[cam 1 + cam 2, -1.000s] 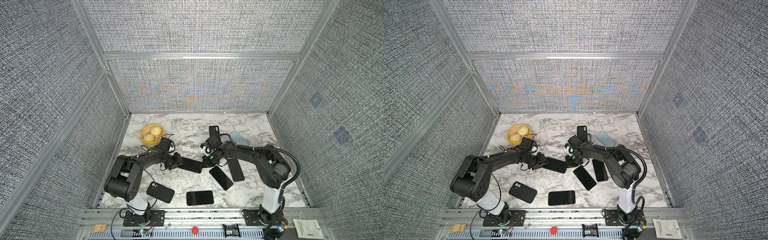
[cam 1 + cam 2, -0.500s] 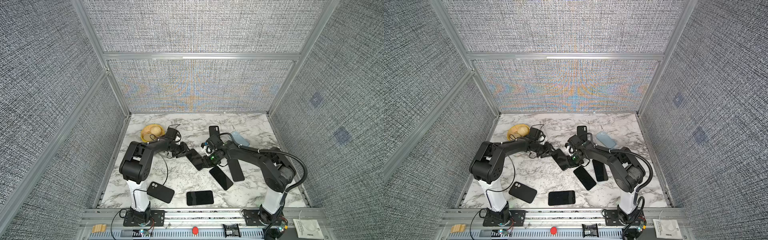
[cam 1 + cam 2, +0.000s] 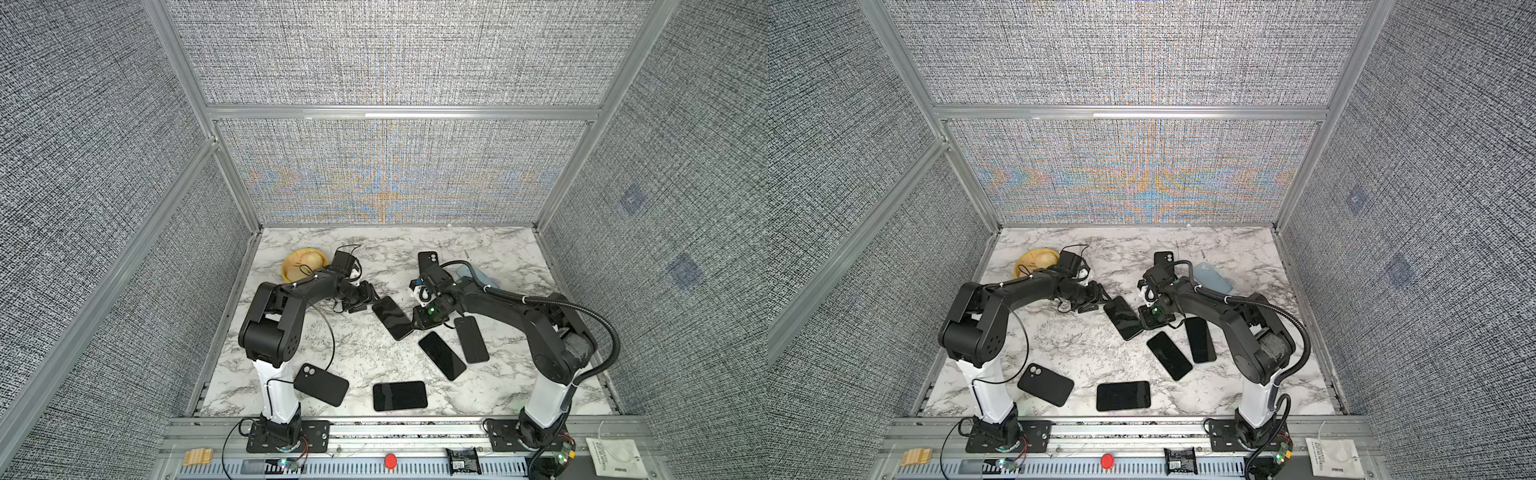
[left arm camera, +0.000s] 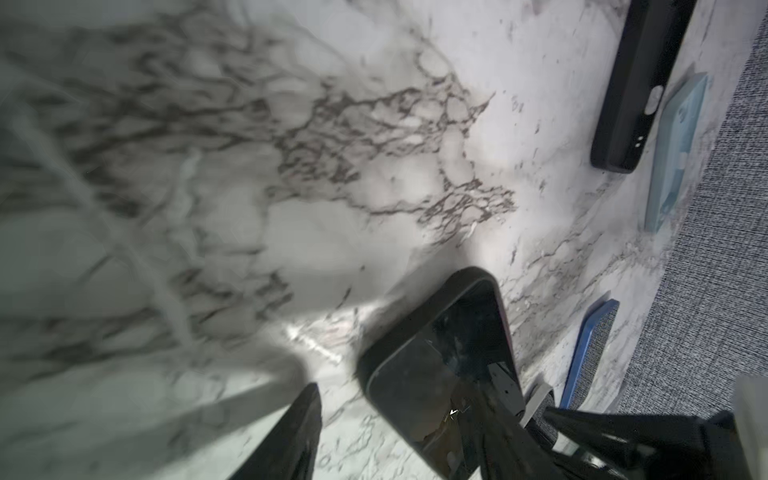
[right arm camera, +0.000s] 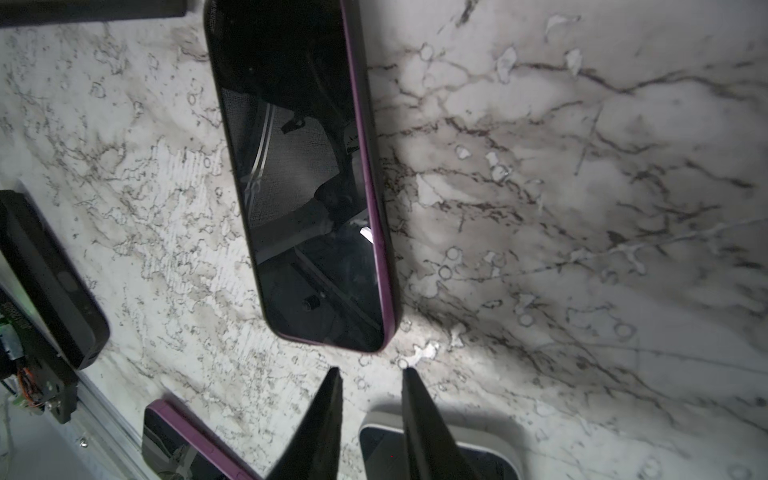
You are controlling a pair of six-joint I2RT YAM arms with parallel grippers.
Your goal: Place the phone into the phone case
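The dark phone lies at a slant to my left gripper, with one finger over its screen, so next I turn the phone straight and grip across its middle (image 3: 385, 303).
A dark phone (image 3: 390, 318) (image 3: 1122, 318) lies screen up and slantwise mid-table between both grippers. In the left wrist view it (image 4: 449, 332) shows a thick black rim, like a case around it. My left gripper (image 3: 365, 300) (image 4: 395, 399) is open at its back end, one finger above the screen and the other on bare marble. My right gripper (image 3: 417, 323) (image 5: 371, 372) is at the phone's other end, its fingers slightly apart and holding nothing. A black phone case (image 3: 321, 384) lies at the front left, camera hole up.
Three more phones (image 3: 441, 355) (image 3: 470, 338) (image 3: 400, 395) lie front right. A purple-edged phone (image 5: 307, 187) is ahead of the right fingers. A second black case (image 3: 428, 259), a light blue case (image 3: 478, 277) and a yellow bowl (image 3: 303, 266) sit at the back.
The left arm swung toward the back and middle, turning the phone from crosswise to slantwise. Both grippers' fingers have spread apart, the right one from shut.
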